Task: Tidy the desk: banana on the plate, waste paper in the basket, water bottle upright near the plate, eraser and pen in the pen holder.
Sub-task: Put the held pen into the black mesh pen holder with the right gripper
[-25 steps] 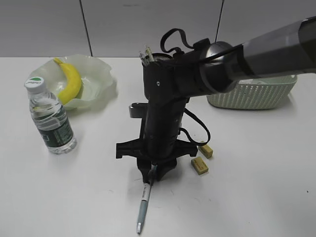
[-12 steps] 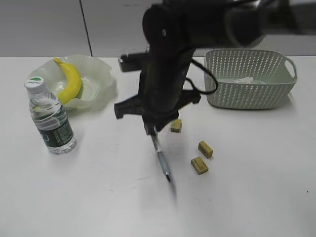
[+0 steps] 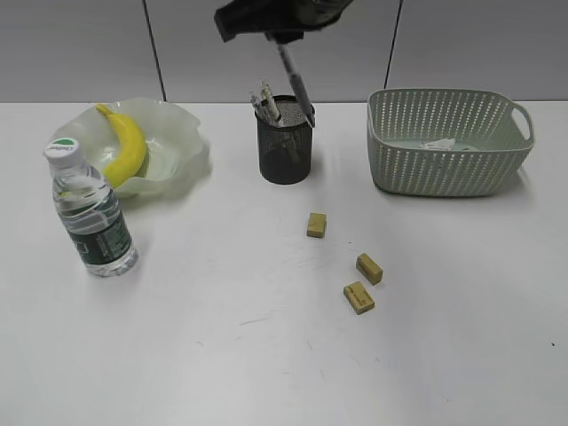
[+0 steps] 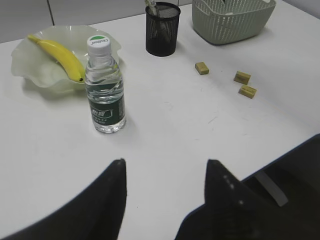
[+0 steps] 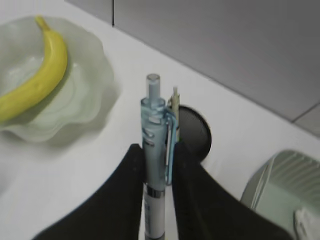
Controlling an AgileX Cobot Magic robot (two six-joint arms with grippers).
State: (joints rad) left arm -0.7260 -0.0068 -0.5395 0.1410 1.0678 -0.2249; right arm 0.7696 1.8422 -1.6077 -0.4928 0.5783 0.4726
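Observation:
The robot's right gripper will release the pen inside the black mesh pen holder (image 3: pixel 289 110) (image 5: pixel 194 131), next to the other pens.
My right gripper (image 3: pixel 280 35) hangs at the top of the exterior view, shut on the pen (image 3: pixel 297 84). The pen slants down, its tip just above the rim of the black mesh pen holder (image 3: pixel 284 146). In the right wrist view the pen (image 5: pixel 152 115) sits clamped between the fingers (image 5: pixel 131 165), above the holder (image 5: pixel 196 131). Three tan erasers (image 3: pixel 317 224) (image 3: pixel 369 268) (image 3: pixel 358 297) lie on the desk (image 3: pixel 222 355). The banana (image 3: pixel 124 146) lies in the plate (image 3: pixel 182 142). The water bottle (image 3: pixel 90 213) stands upright beside it. My left gripper (image 4: pixel 165 165) is open over bare desk.
The green basket (image 3: pixel 448 169) stands at the back right with the waste paper (image 3: pixel 439 144) inside. Other pens (image 3: pixel 266 102) stick out of the holder. The left wrist view shows the bottle (image 4: pixel 105 90), the plate (image 4: pixel 30 67) and the erasers (image 4: pixel 202 68).
My right arm has lifted the pen off the desk front and carried it up and back to above the pen holder. The holder and basket are uncovered now. The left gripper has not moved.

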